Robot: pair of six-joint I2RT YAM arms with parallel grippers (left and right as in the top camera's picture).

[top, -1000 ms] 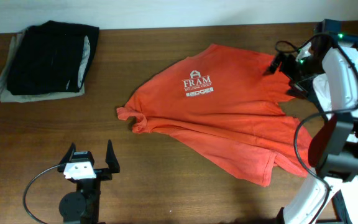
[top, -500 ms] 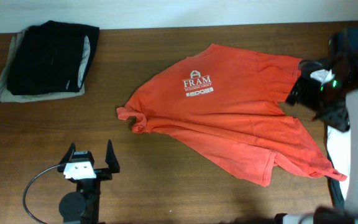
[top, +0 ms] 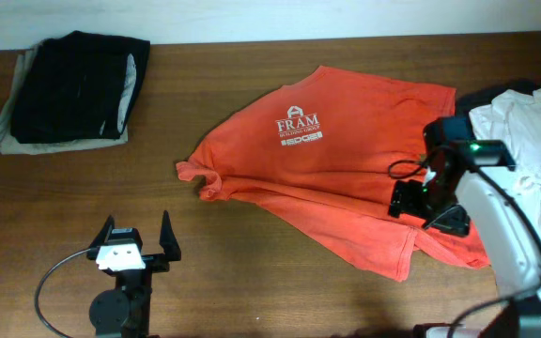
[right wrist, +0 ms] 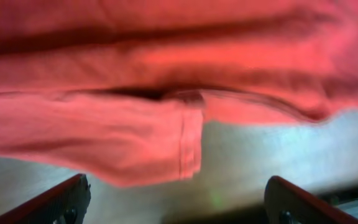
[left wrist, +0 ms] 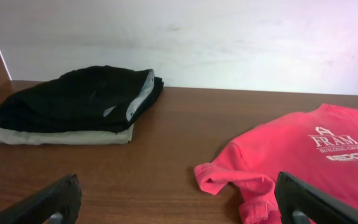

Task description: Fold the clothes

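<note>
The T-shirt's flap slants out past the T-shirt's body. Next, my right gripper lifts the flap by its hemmed edge (top: 409, 244) before my left gripper takes the T-shirt's crumpled sleeve.
The clothes in play are a red-orange T-shirt (top: 346, 178) with white lettering (top: 298, 130), lying spread and rumpled across the middle of the table. My right gripper (top: 427, 211) hovers over its lower right part, open. In the right wrist view, a hemmed edge of the shirt (right wrist: 166, 143) lies on the table below the right gripper (right wrist: 182, 208), with nothing between the jaws. My left gripper (top: 137, 246) stands open near the table's front left, apart from the shirt. In the left wrist view, the left gripper (left wrist: 182, 205) faces the shirt's crumpled sleeve (left wrist: 229, 177).
A folded stack of black and grey clothes (top: 69, 89) sits at the back left corner, and shows in the left wrist view as a folded stack (left wrist: 73, 102). A heap of white garments (top: 524, 122) lies at the right edge. A pale wall (left wrist: 197, 37) runs behind the table.
My right arm swung from the shirt's back right corner forward to its lower right part, uncovering the white heap. The left arm stayed still.
</note>
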